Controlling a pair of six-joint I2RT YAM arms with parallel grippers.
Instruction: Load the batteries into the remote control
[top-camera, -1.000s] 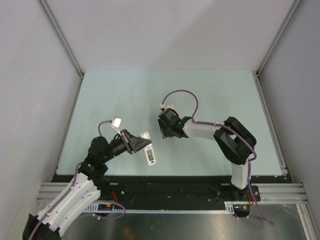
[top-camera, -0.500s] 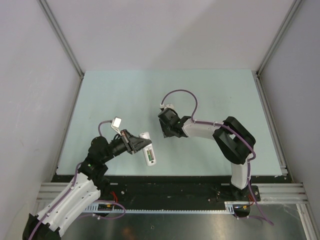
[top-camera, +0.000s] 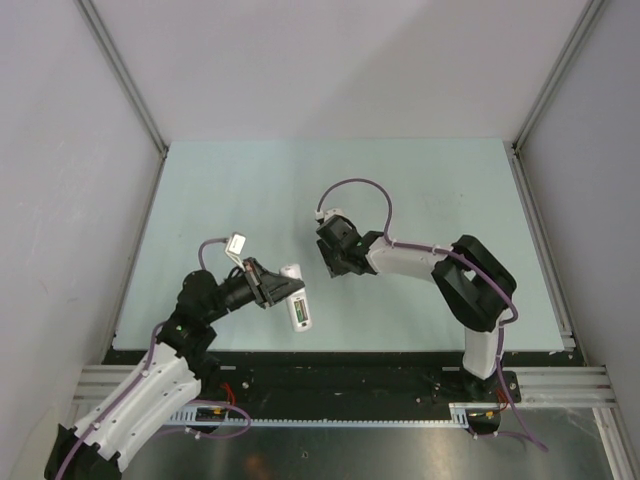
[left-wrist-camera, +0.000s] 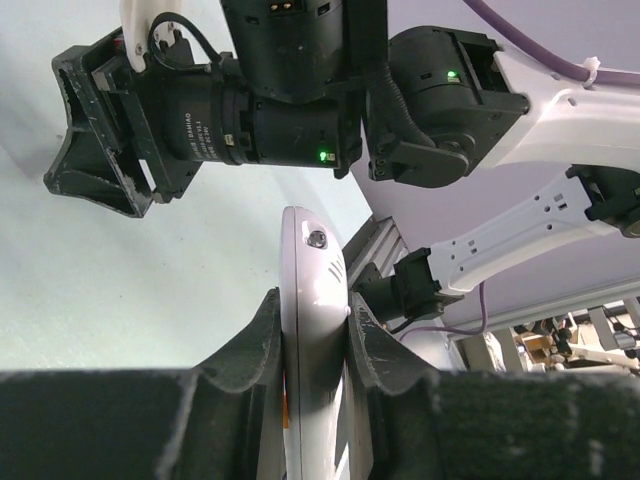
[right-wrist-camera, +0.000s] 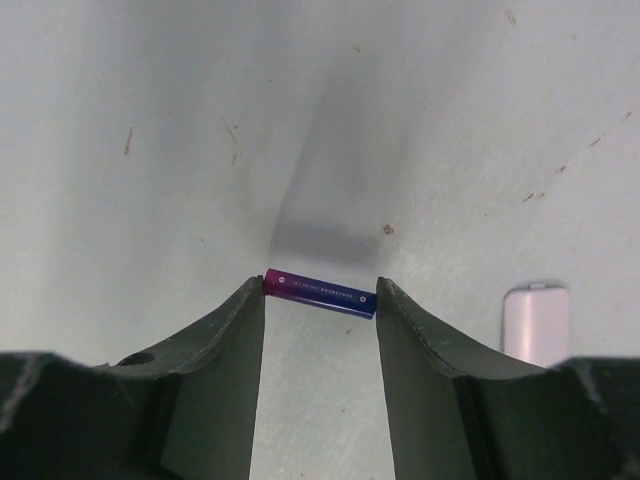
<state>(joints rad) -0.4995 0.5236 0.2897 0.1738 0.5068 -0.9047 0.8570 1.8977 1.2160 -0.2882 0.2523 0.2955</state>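
Observation:
My right gripper should set down the purple-blue battery that it is pinching by its two ends, then turn and take the battery (right-wrist-camera: 320, 293) around its middle.
My left gripper (top-camera: 272, 288) is shut on the white remote control (top-camera: 298, 300) and holds it above the table's near part. A green strip, likely the green battery (top-camera: 301, 312), shows in its back recess. In the left wrist view the remote (left-wrist-camera: 312, 270) stands edge-on between my left gripper's (left-wrist-camera: 312, 315) fingers. My right gripper (top-camera: 330, 262) hovers just right of the remote. In the right wrist view the right gripper (right-wrist-camera: 320, 312) is shut on the purple-blue battery (right-wrist-camera: 320, 292), pinched end to end at the fingertips above the table.
A small white plastic piece (right-wrist-camera: 535, 325), perhaps the battery cover, lies on the pale green table (top-camera: 420, 190) beside my right gripper. Grey walls close in the table on three sides, with metal rails along the near edge (top-camera: 340, 380).
My right gripper has turned slightly, nearly in place, with the battery. The left arm has turned slightly, with the remote still held in the same place.

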